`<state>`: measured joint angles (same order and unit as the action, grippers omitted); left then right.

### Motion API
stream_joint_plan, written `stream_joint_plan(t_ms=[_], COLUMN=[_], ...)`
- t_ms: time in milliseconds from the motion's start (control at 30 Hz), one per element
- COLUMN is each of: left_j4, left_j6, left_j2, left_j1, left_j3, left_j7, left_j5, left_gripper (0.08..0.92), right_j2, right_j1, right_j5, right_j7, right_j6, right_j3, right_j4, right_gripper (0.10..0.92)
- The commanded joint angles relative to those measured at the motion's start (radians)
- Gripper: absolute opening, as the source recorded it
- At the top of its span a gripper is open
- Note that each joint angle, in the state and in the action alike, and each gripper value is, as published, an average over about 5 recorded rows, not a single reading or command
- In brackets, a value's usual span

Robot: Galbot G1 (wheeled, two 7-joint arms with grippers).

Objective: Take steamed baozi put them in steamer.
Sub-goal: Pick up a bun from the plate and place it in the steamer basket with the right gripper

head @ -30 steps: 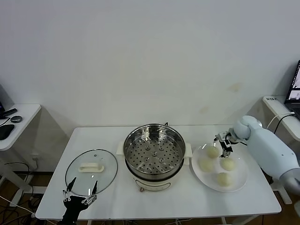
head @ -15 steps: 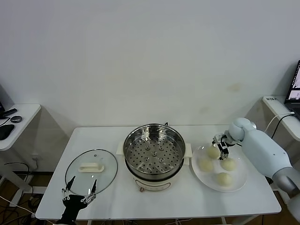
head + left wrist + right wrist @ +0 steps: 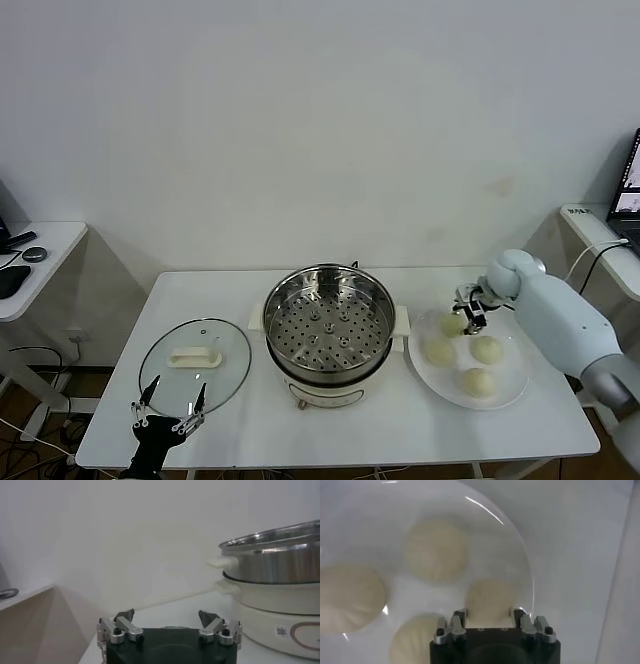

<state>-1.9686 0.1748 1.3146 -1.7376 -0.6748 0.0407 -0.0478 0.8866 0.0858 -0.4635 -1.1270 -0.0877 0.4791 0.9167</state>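
Note:
The baozi, still on the white plate, will be let go by my right gripper on the back part of the steamer's perforated tray (image 3: 323,298), near the steamer's far side.
Four steamed baozi lie on a white plate (image 3: 421,372) at the right of the table. My right gripper (image 3: 464,316) is shut on the back left baozi (image 3: 451,324), and in the right wrist view (image 3: 490,614) both fingers press the sides of that baozi (image 3: 490,597). The other baozi (image 3: 439,351) (image 3: 486,349) (image 3: 478,381) rest free on the plate. The steamer (image 3: 272,305), a steel pot with a perforated tray, stands at the table's middle with nothing in it. My left gripper (image 3: 170,410) hangs open at the front left edge, and its own view shows it (image 3: 167,616) holding nothing.
A glass lid (image 3: 195,365) with a white handle lies left of the steamer, just behind the left gripper. The steamer's wall (image 3: 275,565) rises well to the right of the left gripper and behind it. A small side table (image 3: 30,265) stands far left, and another desk edge (image 3: 600,225) far right.
The right gripper's fingers have closed in from wide open onto the back left baozi. The right arm shifted slightly left. The left arm has not moved.

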Motion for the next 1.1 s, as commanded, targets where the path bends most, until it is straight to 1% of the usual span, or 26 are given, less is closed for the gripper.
stream_joint_plan(t_ms=[33, 133, 300, 433, 567, 733, 933, 1033, 1100], left_j4=[0.000, -0.003, -0.009, -0.011, -0.010, -0.008, -0.016, -0.017, -0.017], left_j6=[-0.001, -0.001, -0.001, -0.004, -0.005, -0.007, -0.010, -0.009, -0.009], left_j2=[0.000, 0.002, -0.006, -0.019, -0.023, -0.022, -0.013, -0.010, -0.010], left_j1=[0.001, 0.006, 0.010, 0.011, 0.018, 0.023, 0.017, 0.014, 0.011], left_j3=[0.005, 0.012, 0.010, 0.002, 0.004, 0.005, -0.001, -0.012, -0.021], left_j7=[0.000, 0.000, -0.002, -0.001, -0.001, -0.003, -0.004, -0.004, -0.004], left_j5=[0.001, 0.003, -0.005, -0.021, -0.035, -0.035, -0.034, -0.035, -0.035], left_gripper=[0.823, 0.823, 0.823, 0.823, 0.823, 0.823, 0.823, 0.823, 0.823], right_j2=[-0.089, -0.134, -0.162, -0.134, -0.077, 0.017, 0.153, 0.197, 0.225], right_j1=[-0.149, -0.275, -0.494, -0.642, -0.722, -0.753, -0.698, -0.663, -0.643], right_j5=[0.168, 0.255, 0.404, 0.518, 0.615, 0.635, 0.630, 0.586, 0.523], right_j7=[-0.022, -0.028, -0.025, -0.012, 0.009, 0.049, 0.091, 0.098, 0.101], right_j6=[0.025, 0.033, 0.048, 0.048, 0.041, 0.008, -0.091, -0.163, -0.226], right_j3=[0.144, 0.238, 0.382, 0.471, 0.578, 0.681, 0.727, 0.745, 0.753], right_j4=[0.145, 0.214, 0.277, 0.304, 0.354, 0.416, 0.406, 0.400, 0.389], right_gripper=[0.568, 0.568, 0.568, 0.568, 0.563, 0.560, 0.560, 0.564, 0.569])
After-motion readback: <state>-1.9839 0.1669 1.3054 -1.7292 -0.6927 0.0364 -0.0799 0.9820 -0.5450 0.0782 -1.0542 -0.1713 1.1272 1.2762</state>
